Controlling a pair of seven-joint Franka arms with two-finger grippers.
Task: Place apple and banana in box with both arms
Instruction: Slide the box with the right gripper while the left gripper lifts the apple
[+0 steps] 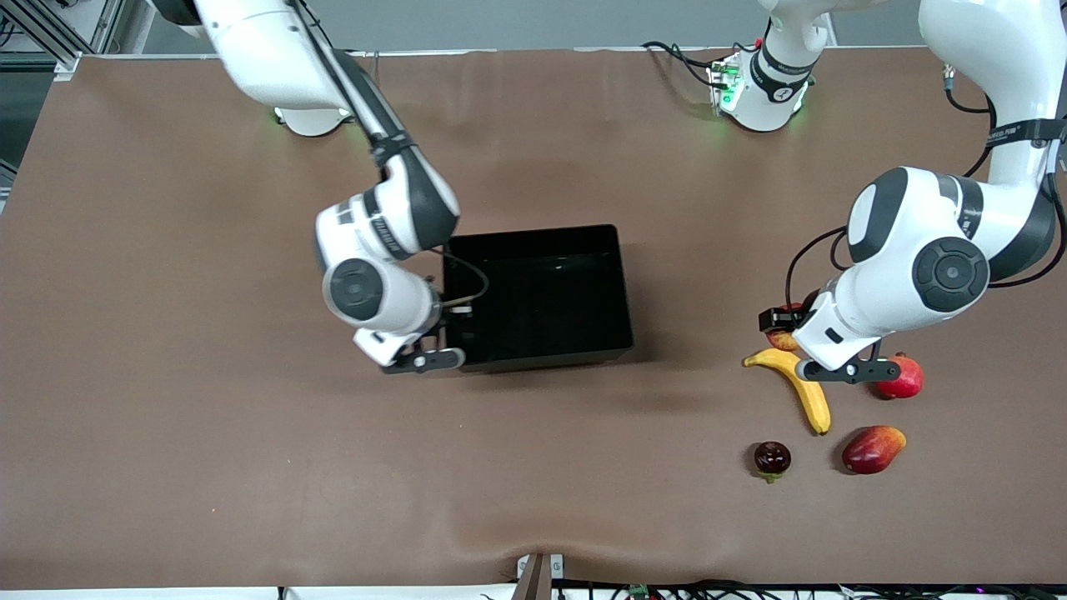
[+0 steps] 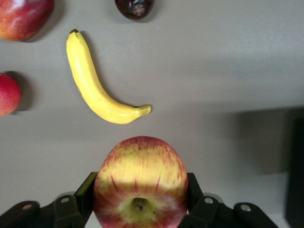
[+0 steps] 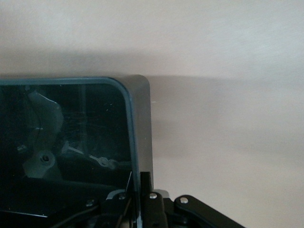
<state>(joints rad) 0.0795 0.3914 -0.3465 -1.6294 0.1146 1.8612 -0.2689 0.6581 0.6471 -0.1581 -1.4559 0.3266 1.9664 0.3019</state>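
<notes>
My right gripper is going to release the black box, which it now holds above mid-table, on the table, a bit nearer to the banana's stem end (image 1: 597,308).
The apple (image 2: 140,183), red with yellow streaks, sits between the fingers of my left gripper (image 2: 141,192), which is shut on it. In the front view the apple (image 1: 782,339) peeks out under the left wrist, beside the banana's stem end. The banana (image 1: 804,387) lies on the table toward the left arm's end and also shows in the left wrist view (image 2: 95,85). The black box (image 1: 546,357) hangs above the table, near its middle. My right gripper (image 1: 448,333) is shut on the box's side wall (image 3: 142,123), near its corner nearest the front camera, with one finger (image 3: 147,185) outside the wall.
A uniformly red fruit with a crown tip (image 1: 902,379) lies beside the left gripper. A red-orange mango (image 1: 871,448) and a dark purple fruit (image 1: 772,457) lie nearer the front camera than the banana. Brown table surface surrounds the box.
</notes>
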